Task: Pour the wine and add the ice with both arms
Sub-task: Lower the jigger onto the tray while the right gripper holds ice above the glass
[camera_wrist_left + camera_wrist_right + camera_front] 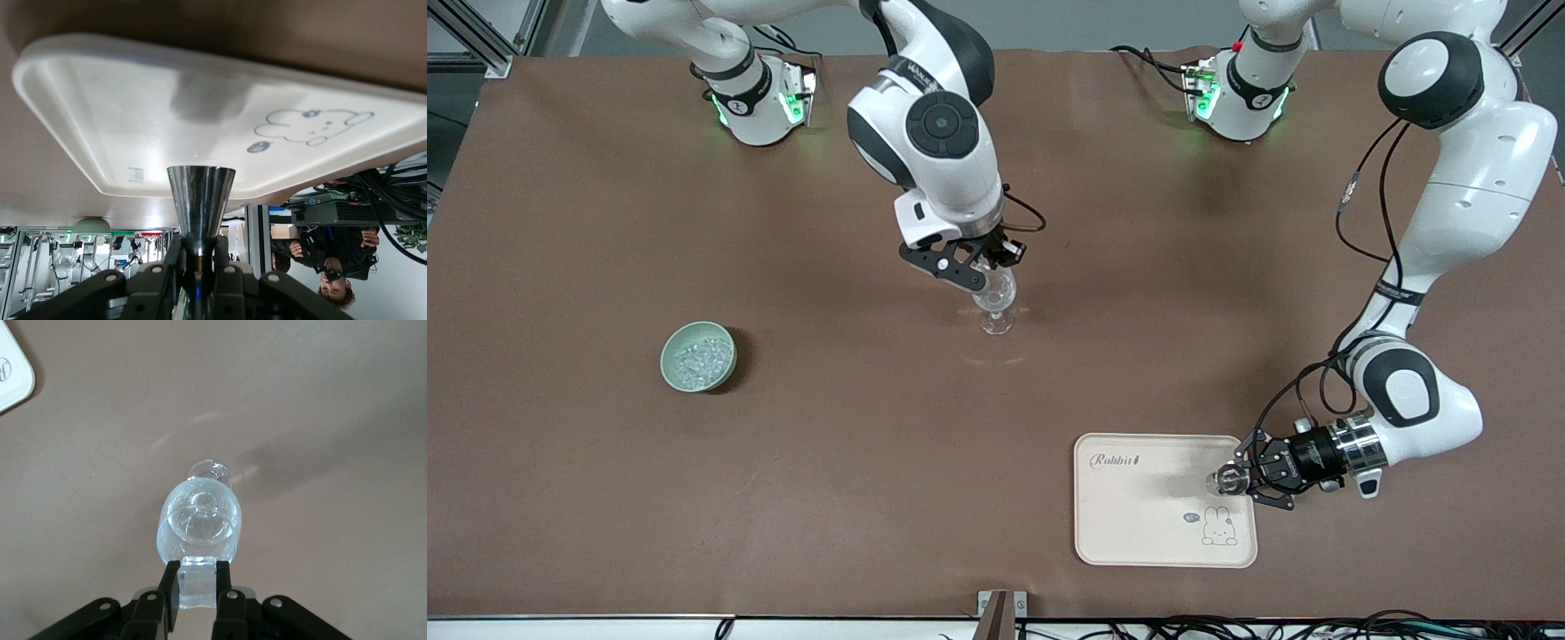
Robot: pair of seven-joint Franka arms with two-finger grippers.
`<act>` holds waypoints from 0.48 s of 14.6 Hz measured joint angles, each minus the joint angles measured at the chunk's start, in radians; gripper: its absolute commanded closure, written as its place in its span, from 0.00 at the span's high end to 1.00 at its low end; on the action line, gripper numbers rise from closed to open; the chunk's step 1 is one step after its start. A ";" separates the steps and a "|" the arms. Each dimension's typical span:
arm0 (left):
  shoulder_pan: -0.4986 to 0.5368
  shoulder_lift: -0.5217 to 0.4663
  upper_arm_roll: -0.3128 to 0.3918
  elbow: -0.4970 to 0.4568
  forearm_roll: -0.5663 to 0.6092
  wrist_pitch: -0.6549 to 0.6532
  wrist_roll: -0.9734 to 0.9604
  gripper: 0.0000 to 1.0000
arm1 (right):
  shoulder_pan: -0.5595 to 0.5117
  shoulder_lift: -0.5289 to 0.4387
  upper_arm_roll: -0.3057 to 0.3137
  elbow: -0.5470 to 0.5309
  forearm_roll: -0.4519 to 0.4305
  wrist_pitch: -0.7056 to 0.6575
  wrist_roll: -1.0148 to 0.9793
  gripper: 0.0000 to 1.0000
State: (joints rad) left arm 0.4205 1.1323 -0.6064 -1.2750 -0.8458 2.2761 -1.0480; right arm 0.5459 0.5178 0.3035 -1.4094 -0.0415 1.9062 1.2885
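Note:
Next, my right gripper lets go of the ice cube inside the bowl of the clear stemmed glass [994, 298] [201, 520], which is standing in the middle of the table.
My right gripper [984, 269] hangs just over the mouth of the clear stemmed glass [996, 307], which stands upright mid-table. In the right wrist view the right gripper [198, 581] is shut on a clear ice cube [198, 587], right above the glass [199, 520]. More ice [696, 358] lies in the pale green bowl [673, 345] toward the right arm's end. My left gripper [1243, 481] is shut on the steel jigger [1224, 481] and holds it over the tray's edge. In the left wrist view the left gripper [199, 252] grips the jigger [200, 193] at its waist.
A cream tray [1138, 520] with a rabbit print lies near the front edge, toward the left arm's end; it also shows in the left wrist view [120, 113]. The brown table mat [854, 462] covers the whole table.

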 measured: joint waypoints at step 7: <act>-0.001 0.040 0.005 -0.001 -0.058 0.000 0.072 0.28 | 0.004 0.020 0.000 0.007 -0.042 0.000 0.000 0.05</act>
State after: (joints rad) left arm 0.4199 1.1720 -0.6013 -1.2759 -0.9036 2.2762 -0.9756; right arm 0.5500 0.5374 0.3039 -1.4023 -0.0834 1.9059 1.2885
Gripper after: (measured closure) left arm 0.789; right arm 0.749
